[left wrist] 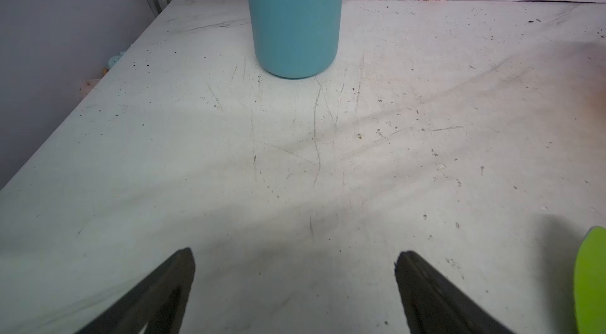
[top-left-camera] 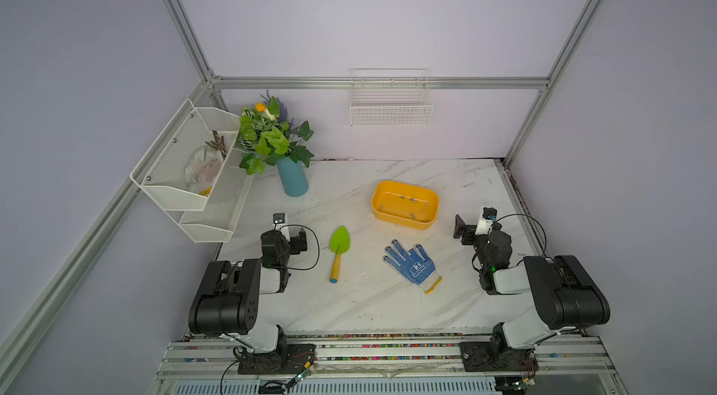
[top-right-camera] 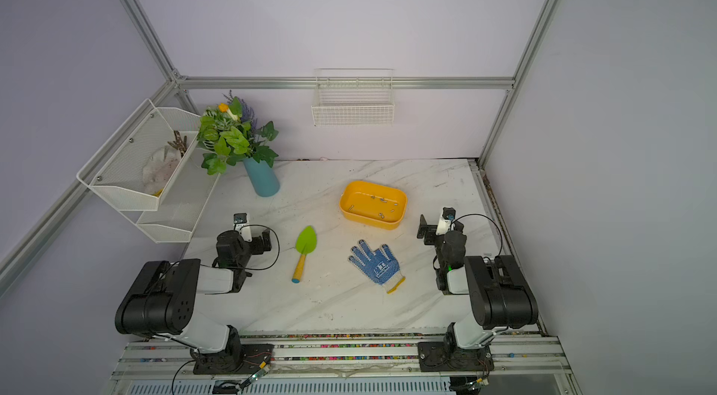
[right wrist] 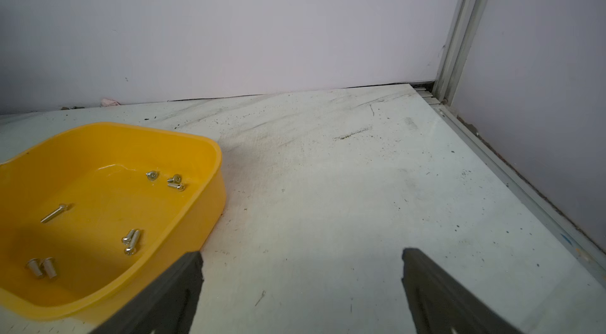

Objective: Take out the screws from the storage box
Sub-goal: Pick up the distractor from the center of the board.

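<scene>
I need to move my right gripper to the blue dotted glove next and close it on the glove's palm (top-left-camera: 420,269), toward its yellow-edged cuff.
The storage box (top-left-camera: 403,223) (top-right-camera: 370,223) is a shallow yellow tub at the back right of the marble table, and several small silvery screws (top-left-camera: 413,201) (top-right-camera: 383,201) lie loose on its floor. My right gripper (top-left-camera: 471,228) (top-right-camera: 434,230) hovers just right of the box, open and empty. In the right wrist view the storage box (right wrist: 196,165) and its screws (right wrist: 131,240) sit beside one finger of the right gripper (right wrist: 301,253). My left gripper (top-left-camera: 290,232) (top-right-camera: 254,236) (left wrist: 295,253) stands open over bare table at the left, far from the box.
A blue vase (top-left-camera: 293,177) (left wrist: 293,20) with a plant stands at the back left. A green trowel (top-left-camera: 339,245) (left wrist: 590,283) and a blue dotted glove (top-left-camera: 411,265) lie mid-table. White mesh shelves (top-left-camera: 186,172) hang at the left, a wire basket (top-left-camera: 391,110) on the back wall.
</scene>
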`<state>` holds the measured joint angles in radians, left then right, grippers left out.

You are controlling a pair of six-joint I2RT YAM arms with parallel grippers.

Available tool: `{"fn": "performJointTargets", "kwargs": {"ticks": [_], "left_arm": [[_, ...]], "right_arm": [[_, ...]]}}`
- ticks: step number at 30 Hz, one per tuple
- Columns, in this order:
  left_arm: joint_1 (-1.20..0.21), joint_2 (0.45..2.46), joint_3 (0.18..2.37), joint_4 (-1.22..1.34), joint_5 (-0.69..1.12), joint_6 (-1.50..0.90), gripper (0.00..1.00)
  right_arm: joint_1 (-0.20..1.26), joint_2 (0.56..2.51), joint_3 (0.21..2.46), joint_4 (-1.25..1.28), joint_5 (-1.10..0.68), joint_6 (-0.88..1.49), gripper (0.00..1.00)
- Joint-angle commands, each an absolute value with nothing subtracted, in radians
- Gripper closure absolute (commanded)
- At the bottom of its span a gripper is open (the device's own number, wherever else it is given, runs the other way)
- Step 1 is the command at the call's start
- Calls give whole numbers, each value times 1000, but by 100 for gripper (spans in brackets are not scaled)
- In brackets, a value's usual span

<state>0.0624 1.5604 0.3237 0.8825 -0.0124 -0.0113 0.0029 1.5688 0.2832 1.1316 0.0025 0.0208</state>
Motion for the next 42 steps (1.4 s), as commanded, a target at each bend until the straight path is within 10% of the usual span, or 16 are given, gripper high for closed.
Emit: {"fn": "performJointTargets", "kwargs": {"ticks": [1,32,42], "left_arm": [[64,1557,390,903,-15,-19,0],[57,1539,382,911,-34,-13,0],[-153,1224,830,-154,-195,-145,0]], "right_arm": [[11,1572,296,1164,-3,25,0],[9,1549,284,1171,74,60,0],[119,1186,536,236,34,234,5]]}}
